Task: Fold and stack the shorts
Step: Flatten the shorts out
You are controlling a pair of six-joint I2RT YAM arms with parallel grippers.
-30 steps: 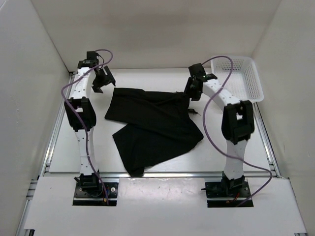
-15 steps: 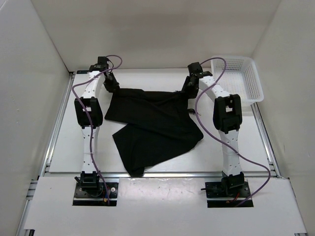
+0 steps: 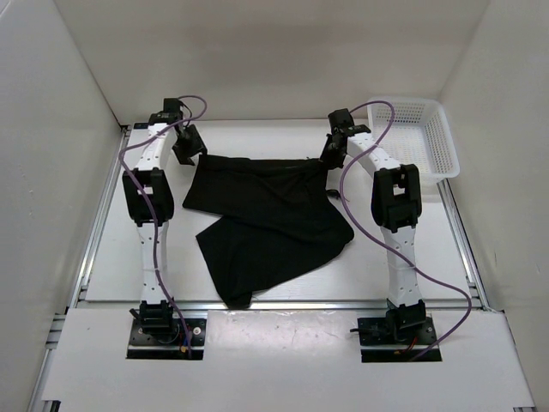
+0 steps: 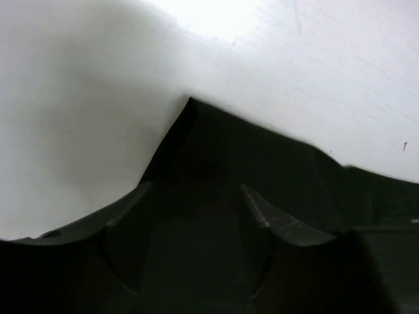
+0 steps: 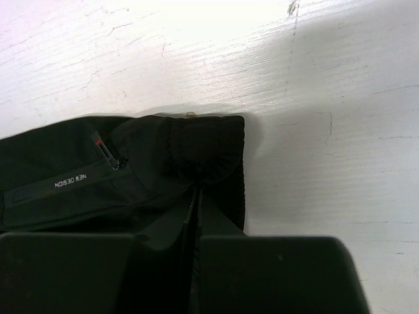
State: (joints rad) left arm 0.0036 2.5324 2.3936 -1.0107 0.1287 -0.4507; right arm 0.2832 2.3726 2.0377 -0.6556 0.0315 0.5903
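The far edge of the shorts lies bent toward the robot's right gripper, so next the left gripper pinches the shorts' pointed corner (image 4: 194, 108) and pulls it farther outward to straighten that edge of the shorts.
The black shorts (image 3: 266, 215) lie spread on the white table, waistband at the right side and one leg reaching toward the near edge. My left gripper (image 3: 190, 154) is down at their far-left corner. In the left wrist view its fingers (image 4: 262, 212) stand apart, with the pointed corner of the shorts (image 4: 229, 144) between them (image 4: 200, 196). My right gripper (image 3: 331, 160) is at the far-right waistband corner. In the right wrist view its jaws (image 5: 196, 190) are pressed together on the bunched waistband (image 5: 203, 147), beside a small printed label (image 5: 71, 181) and a zip pull (image 5: 105, 149).
A white mesh basket (image 3: 450, 146) stands at the back right corner, just right of the right arm. Purple cables loop off both arms. White walls close in the table on the left, back and right.
The left gripper has come in from the left onto the shorts' far-left corner. The right gripper has closed on the waistband corner.
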